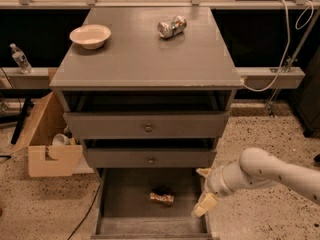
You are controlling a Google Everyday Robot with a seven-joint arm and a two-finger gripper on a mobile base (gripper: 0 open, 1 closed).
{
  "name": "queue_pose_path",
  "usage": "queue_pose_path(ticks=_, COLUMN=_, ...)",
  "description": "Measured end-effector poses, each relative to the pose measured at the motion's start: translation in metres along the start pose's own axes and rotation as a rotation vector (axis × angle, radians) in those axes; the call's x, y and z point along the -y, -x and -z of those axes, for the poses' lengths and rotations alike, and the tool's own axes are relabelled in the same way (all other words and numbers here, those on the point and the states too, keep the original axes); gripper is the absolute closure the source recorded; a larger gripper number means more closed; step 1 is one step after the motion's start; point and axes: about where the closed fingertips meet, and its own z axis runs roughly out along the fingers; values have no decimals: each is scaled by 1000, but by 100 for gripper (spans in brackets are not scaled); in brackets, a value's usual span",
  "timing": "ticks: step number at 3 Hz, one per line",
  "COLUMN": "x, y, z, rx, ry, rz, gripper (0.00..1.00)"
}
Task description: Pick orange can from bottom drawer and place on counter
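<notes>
The orange can's end [170, 199] that faces my gripper is the part my gripper will close on next, after it goes into the open bottom drawer.
The orange can [162, 197] lies on its side on the grey floor of the open bottom drawer [125, 204], near the middle. My gripper [203, 189] is at the drawer's right side, to the right of the can and apart from it, with its cream fingers [205, 204] spread open and empty. The white arm reaches in from the right. The counter [145, 54] is the grey cabinet top above.
On the counter stand a cream bowl [90, 36] at the left and a silver can [171, 26] lying at the back. Two upper drawers with knobs [148, 128] stick out slightly. A cardboard box [47, 144] sits left of the cabinet. A white cable [280, 59] hangs at the right.
</notes>
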Motion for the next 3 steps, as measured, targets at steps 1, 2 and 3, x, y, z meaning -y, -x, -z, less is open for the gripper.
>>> queue_pose_path(ticks=1, x=17, y=-37, z=-41, rx=-13, ry=-30, rz=-44, gripper=0)
queue_pose_path(ticks=2, x=37, y=-64, z=-90, rx=-2, ry=-82, rz=-91, gripper=0)
queue_pose_path(ticks=3, x=37, y=-64, z=-90, rx=-2, ry=-82, rz=-91, gripper=0)
